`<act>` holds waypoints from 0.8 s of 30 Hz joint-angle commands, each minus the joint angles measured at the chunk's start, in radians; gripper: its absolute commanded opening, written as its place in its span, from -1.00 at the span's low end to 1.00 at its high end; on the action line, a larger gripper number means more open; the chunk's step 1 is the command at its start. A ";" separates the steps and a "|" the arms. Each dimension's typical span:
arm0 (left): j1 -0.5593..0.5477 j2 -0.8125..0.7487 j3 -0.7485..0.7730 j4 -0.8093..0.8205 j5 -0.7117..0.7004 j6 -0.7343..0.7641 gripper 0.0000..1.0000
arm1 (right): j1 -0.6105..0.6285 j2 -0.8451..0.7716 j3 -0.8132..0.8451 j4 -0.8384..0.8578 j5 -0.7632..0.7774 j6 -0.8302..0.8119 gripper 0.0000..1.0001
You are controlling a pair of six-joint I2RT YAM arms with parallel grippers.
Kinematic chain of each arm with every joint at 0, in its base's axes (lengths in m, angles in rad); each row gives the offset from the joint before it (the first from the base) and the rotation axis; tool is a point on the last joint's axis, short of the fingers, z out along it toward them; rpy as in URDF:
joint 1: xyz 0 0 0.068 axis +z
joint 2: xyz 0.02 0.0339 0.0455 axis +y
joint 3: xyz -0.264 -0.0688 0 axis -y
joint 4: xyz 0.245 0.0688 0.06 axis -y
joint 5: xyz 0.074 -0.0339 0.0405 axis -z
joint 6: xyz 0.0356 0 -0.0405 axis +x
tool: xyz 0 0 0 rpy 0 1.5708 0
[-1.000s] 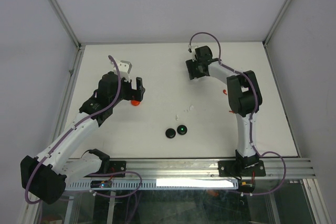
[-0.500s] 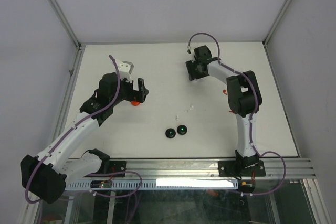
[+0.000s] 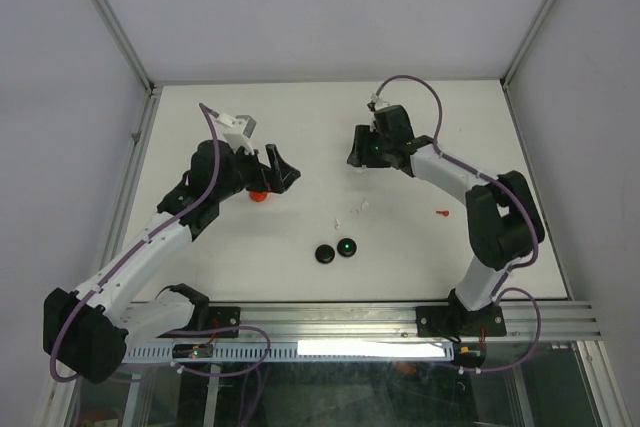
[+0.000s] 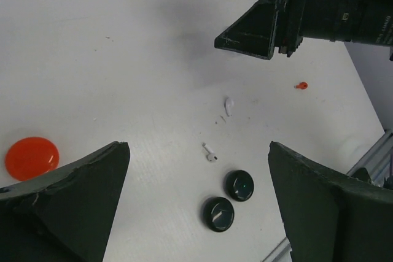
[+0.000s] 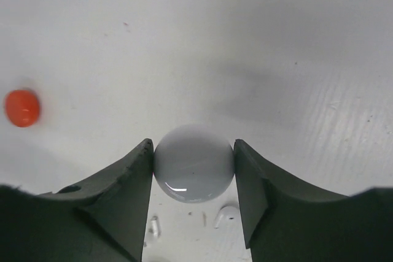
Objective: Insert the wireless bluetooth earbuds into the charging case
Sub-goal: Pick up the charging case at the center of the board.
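I should close my left gripper on the white charging case's free edge [image 3: 360, 169] [image 4: 233, 54], where it sticks out between the fingers of my right gripper.
My right gripper [image 5: 193, 164] is shut on a white round charging case [image 5: 193, 162], which sits squeezed between both fingers above the table. Under it lie two white earbuds [image 5: 227, 215] [image 5: 153, 226], also seen mid-table as white earbuds [image 3: 358, 207] [image 3: 338, 220]. A red earbud [image 3: 441, 212] lies right of them. In the top view my right gripper [image 3: 358, 152] hangs at the back centre. My left gripper [image 4: 198, 146] is wide open and holds nothing. It hovers at the left [image 3: 265, 172], beside a red round disc [image 3: 258, 196].
Two black round discs [image 3: 323, 254] [image 3: 346, 246] sit side by side near the front middle, one showing a green light. The left wrist view shows the same black discs [image 4: 239, 185] [image 4: 218, 213] and the red disc [image 4: 32, 157]. Frame rails border the table.
The right arm's elbow has swung out to the right, uncovering the red earbud, and its gripper with the white case has shifted slightly. The left gripper has edged to the right.
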 commanded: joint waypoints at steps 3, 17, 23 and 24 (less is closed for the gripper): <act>-0.106 -0.019 -0.071 0.245 -0.062 -0.218 0.95 | 0.031 -0.256 -0.133 0.203 -0.019 0.225 -0.10; -0.390 0.161 -0.153 0.685 -0.385 -0.343 0.63 | 0.145 -0.568 -0.361 0.402 0.088 0.513 -0.10; -0.434 0.243 -0.140 0.803 -0.443 -0.299 0.44 | 0.185 -0.617 -0.393 0.424 0.137 0.551 -0.09; -0.438 0.253 -0.140 0.819 -0.456 -0.293 0.43 | 0.192 -0.621 -0.395 0.427 0.141 0.555 -0.10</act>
